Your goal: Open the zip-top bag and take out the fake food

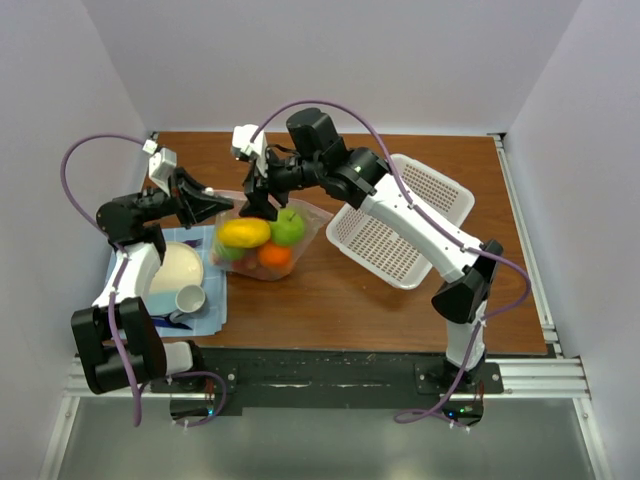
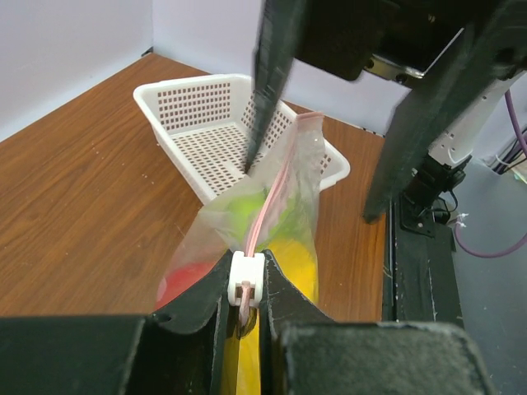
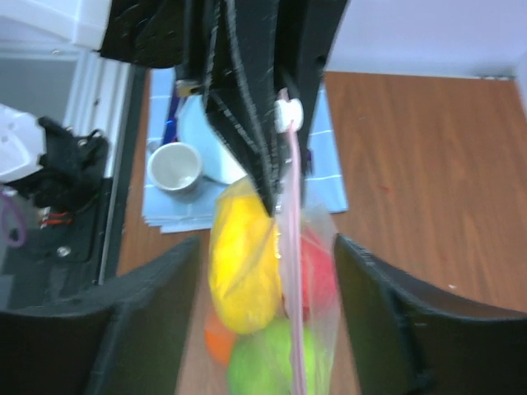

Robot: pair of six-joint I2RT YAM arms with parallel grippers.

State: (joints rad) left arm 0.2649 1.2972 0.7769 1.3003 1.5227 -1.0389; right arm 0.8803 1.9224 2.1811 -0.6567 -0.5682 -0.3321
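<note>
The robot's left gripper is closed on the white zip slider, so it should take the bag's corner [image 2: 245,308] past the slider and leave the slider to the right gripper.
The clear zip-top bag [image 1: 262,240] rests on the wooden table with the fake food inside: a yellow mango-like piece [image 1: 244,232], a green apple [image 1: 288,228], an orange [image 1: 275,256] and a red piece [image 3: 317,263]. My left gripper [image 2: 247,278] is shut on the bag's white zip slider [image 2: 247,276], at the end of the pink zip strip [image 2: 272,202]. In the top view the left gripper [image 1: 226,203] is at the bag's left end. My right gripper [image 3: 268,247] is open, with one finger on each side of the bag's top edge, and shows above the bag in the top view [image 1: 262,205].
A white mesh basket [image 1: 400,225] lies right of the bag. A beige plate [image 1: 178,268] and a white cup [image 1: 190,299] sit on a blue cloth [image 1: 215,305] at the near left. Walls enclose the table on three sides.
</note>
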